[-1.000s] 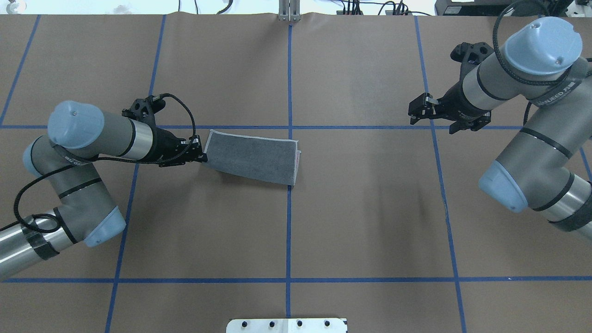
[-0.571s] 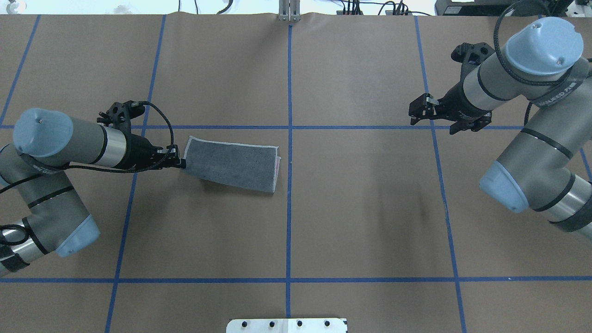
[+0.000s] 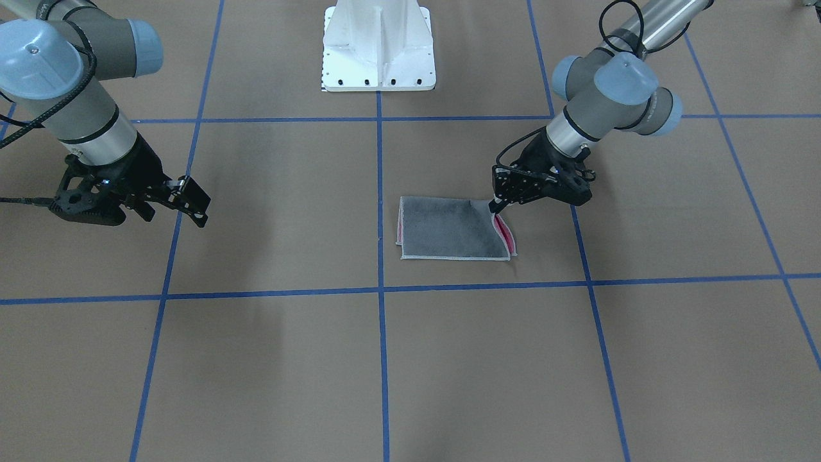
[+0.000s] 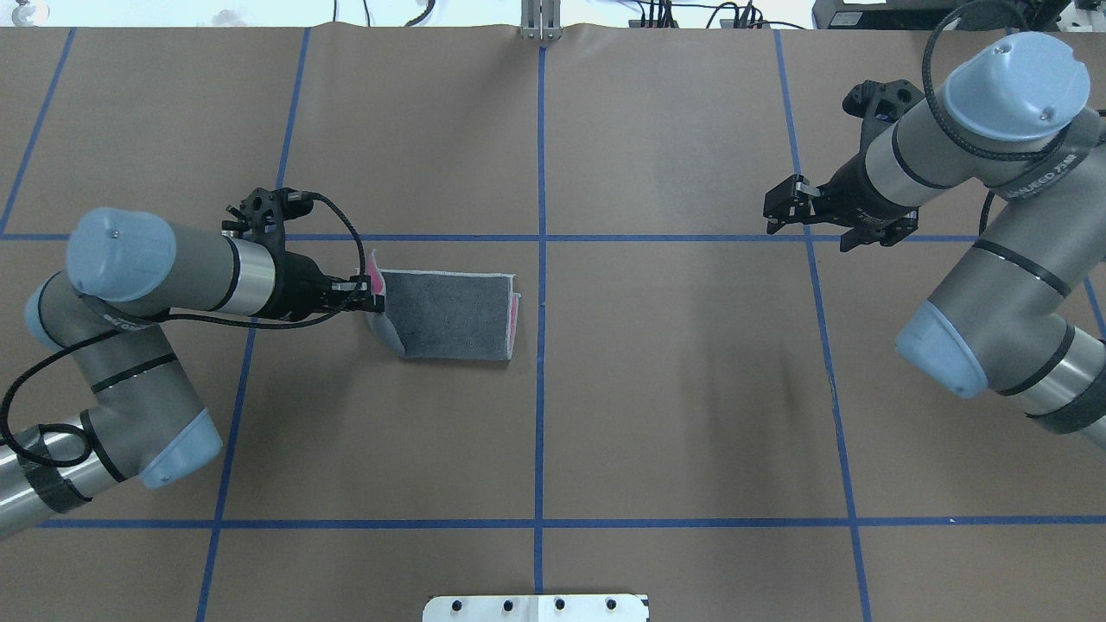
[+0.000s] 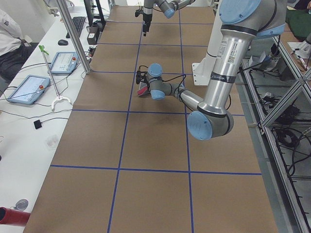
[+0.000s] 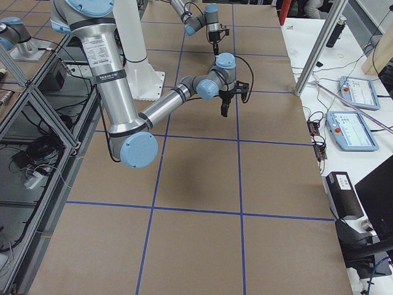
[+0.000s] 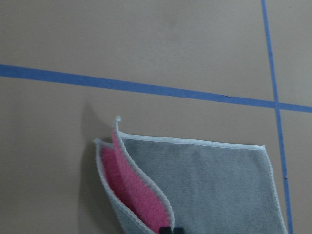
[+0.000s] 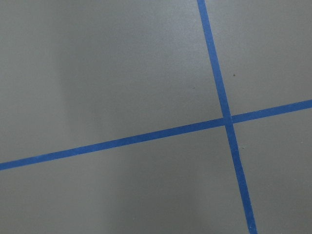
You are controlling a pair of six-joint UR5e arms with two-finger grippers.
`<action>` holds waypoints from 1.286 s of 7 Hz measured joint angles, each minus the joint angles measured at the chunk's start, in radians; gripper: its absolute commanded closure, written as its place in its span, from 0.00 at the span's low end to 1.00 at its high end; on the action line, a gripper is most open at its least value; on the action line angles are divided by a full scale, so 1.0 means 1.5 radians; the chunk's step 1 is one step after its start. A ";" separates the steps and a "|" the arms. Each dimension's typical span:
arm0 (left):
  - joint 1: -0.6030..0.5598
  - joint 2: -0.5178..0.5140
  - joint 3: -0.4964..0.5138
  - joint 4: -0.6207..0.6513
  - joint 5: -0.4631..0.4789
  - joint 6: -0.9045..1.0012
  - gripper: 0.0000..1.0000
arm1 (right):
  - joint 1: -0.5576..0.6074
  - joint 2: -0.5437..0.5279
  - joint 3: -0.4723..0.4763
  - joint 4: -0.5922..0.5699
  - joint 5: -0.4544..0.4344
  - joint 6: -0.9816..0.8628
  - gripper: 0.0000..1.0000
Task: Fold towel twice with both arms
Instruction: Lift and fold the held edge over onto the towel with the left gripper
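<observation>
Next, I let go of the lifted towel end with my left gripper on the towel's opposite end [image 3: 401,219] [image 7: 278,217], next to the blue tape line.
The towel [image 4: 449,315] lies left of the table's centre line, folded in half, dark grey face up; it also shows as towel [image 3: 449,231]. My left gripper [image 4: 377,298] is shut on the towel's left end and holds it lifted and curled, so the pink face shows there. In the left wrist view the towel [image 7: 209,185] opens into pink layers just above the fingertips [image 7: 171,229]. My right gripper [image 4: 808,225] hangs open and empty far to the right, over a crossing of blue tape lines; it shows as right gripper [image 3: 170,208] in the front view.
Blue tape lines [image 4: 541,259] divide the brown table cover into squares. The white pedestal base [image 3: 378,58] stands at the robot's edge. A side bench with tablets [image 5: 29,87] and a metal post [image 5: 73,36] runs along the far edge, where a person's sleeve [image 5: 8,34] shows.
My left gripper first dragged the towel leftward, then moved back right with the left end raised. The towel now looks shorter and shows pink at that end. The right arm has not moved.
</observation>
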 measured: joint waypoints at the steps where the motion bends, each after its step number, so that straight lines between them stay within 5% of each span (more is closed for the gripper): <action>1: 0.020 -0.021 0.004 0.010 0.022 0.000 1.00 | 0.000 0.000 -0.001 0.000 0.000 0.000 0.00; 9: 0.046 -0.216 0.029 0.194 0.040 -0.024 1.00 | 0.000 0.001 -0.002 0.001 0.001 0.000 0.00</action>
